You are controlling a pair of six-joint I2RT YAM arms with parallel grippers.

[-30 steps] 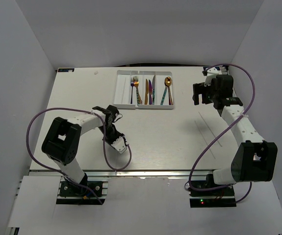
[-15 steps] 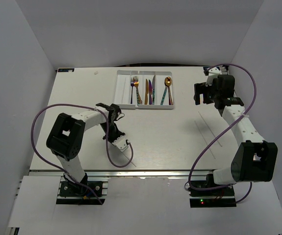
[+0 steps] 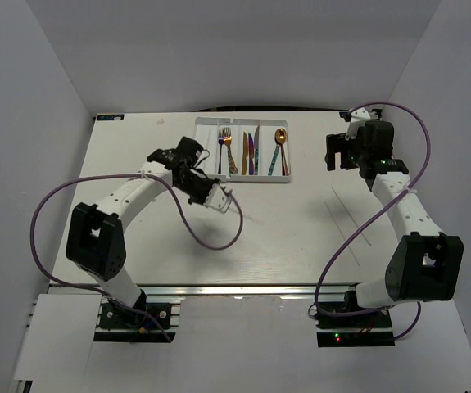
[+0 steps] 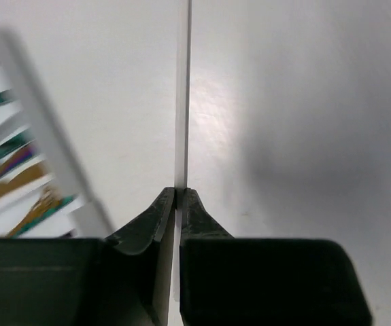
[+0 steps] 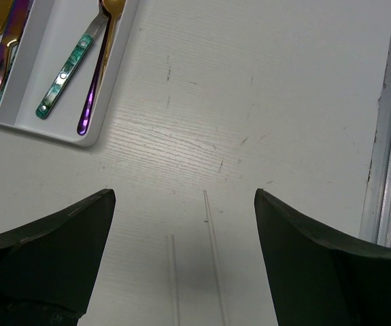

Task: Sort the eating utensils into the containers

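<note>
The robot's left gripper will release the thin grey stick lengthwise in the tray's end compartment (image 3: 204, 149) next to the fork.
The white four-compartment tray (image 3: 206, 149) stands at the table's back middle. It holds several utensils: a fork (image 3: 226, 146), a gold knife (image 3: 246, 152) and a gold spoon (image 3: 280, 137) among them. My left gripper (image 3: 223, 196) is just in front of the tray's near left corner. It is shut on a thin pale chopstick, and the tray's edge (image 4: 45, 129) is to its left. My right gripper (image 3: 334, 152) is open and empty, right of the tray. The right wrist view shows the tray's corner (image 5: 59, 132) with a teal-handled spoon (image 5: 66, 71).
Two more thin pale chopsticks (image 3: 351, 214) lie on the table at the right, in front of my right gripper; they also show in the right wrist view (image 5: 212, 251). A purple cable loops from each arm. The table's right edge (image 5: 382, 136) is close.
My left arm has swung from the front middle of the table back to the tray's near left corner, still shut on the chopstick. The right arm has barely moved.
</note>
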